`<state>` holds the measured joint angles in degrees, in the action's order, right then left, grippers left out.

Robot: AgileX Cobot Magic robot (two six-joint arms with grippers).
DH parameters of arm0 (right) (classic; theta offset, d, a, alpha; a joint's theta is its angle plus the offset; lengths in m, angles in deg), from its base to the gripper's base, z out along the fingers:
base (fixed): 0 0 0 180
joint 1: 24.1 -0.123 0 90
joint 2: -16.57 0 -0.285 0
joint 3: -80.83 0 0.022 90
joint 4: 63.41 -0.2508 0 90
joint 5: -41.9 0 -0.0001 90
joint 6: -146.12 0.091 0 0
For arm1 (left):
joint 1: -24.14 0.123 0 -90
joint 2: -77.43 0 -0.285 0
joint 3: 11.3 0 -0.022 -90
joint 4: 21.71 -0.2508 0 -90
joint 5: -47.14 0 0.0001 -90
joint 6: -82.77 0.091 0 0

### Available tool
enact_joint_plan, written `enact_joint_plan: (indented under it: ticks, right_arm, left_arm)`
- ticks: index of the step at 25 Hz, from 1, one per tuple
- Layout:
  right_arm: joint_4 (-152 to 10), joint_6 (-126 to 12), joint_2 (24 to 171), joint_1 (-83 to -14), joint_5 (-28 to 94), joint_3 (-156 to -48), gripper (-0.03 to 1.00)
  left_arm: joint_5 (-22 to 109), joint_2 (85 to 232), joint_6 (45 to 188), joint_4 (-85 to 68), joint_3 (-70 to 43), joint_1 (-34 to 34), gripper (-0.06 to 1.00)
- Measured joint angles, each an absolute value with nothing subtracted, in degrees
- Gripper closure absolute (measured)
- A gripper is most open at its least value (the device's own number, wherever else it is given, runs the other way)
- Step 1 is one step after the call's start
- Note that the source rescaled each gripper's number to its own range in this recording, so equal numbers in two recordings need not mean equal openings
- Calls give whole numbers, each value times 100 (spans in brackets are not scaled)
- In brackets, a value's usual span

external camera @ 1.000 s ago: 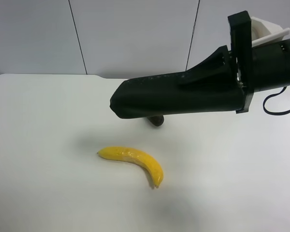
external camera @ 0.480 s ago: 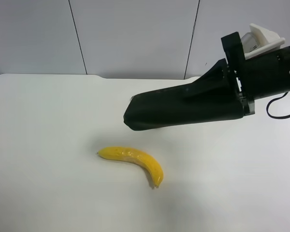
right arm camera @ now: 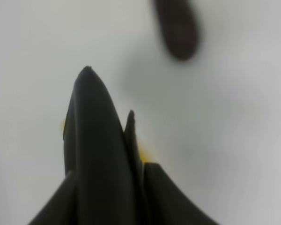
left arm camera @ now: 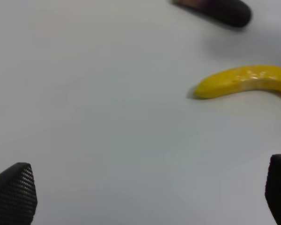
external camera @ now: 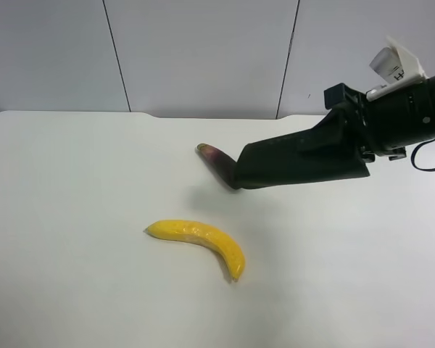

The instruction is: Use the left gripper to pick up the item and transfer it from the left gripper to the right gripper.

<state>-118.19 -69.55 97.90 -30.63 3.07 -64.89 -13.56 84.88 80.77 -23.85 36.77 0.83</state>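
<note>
The item, still hanging above the table, will go down on the white table (external camera: 300,191) beside the thick end of the eggplant, and my right gripper needs to put it there.
The item (external camera: 297,163), a dark flat pouch, hangs above the table at the exterior high view's right, its rounded end pointing left and slightly down. My right gripper (external camera: 342,142), the one with the white bracket, is shut on its other end. From the right wrist, the item (right arm camera: 96,140) fills the lower middle of the picture between the black fingers (right arm camera: 166,197). My left gripper (left arm camera: 145,197) is open over bare table with nothing between its fingertips (left arm camera: 11,197). It is out of the exterior high view.
A yellow banana (external camera: 199,243) lies on the white table (external camera: 72,217) in front of the item, also showing as banana (left arm camera: 243,80). A dark purple eggplant (external camera: 216,154) lies just beyond the item's tip, seen again as eggplant (right arm camera: 176,28) and eggplant (left arm camera: 215,7).
The right arm has drawn back to the right with the item, which now reaches less far left. The eggplant, hidden under it before, has come into sight.
</note>
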Motion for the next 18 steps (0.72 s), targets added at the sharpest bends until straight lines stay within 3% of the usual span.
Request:
enact_joint_plan:
  ticks: [10,18]
  right_arm:
    - [-9982,-6955,9847,-3063,2193,-6489,95]
    - [-9658,-6955,10772,-3063,3247,-6489,95]
  left_arm:
    - [-1356,8488,8077,-2380,3677,1072,-6]
    - [-1356,8488,8077,-2380,3677,1238,-6]
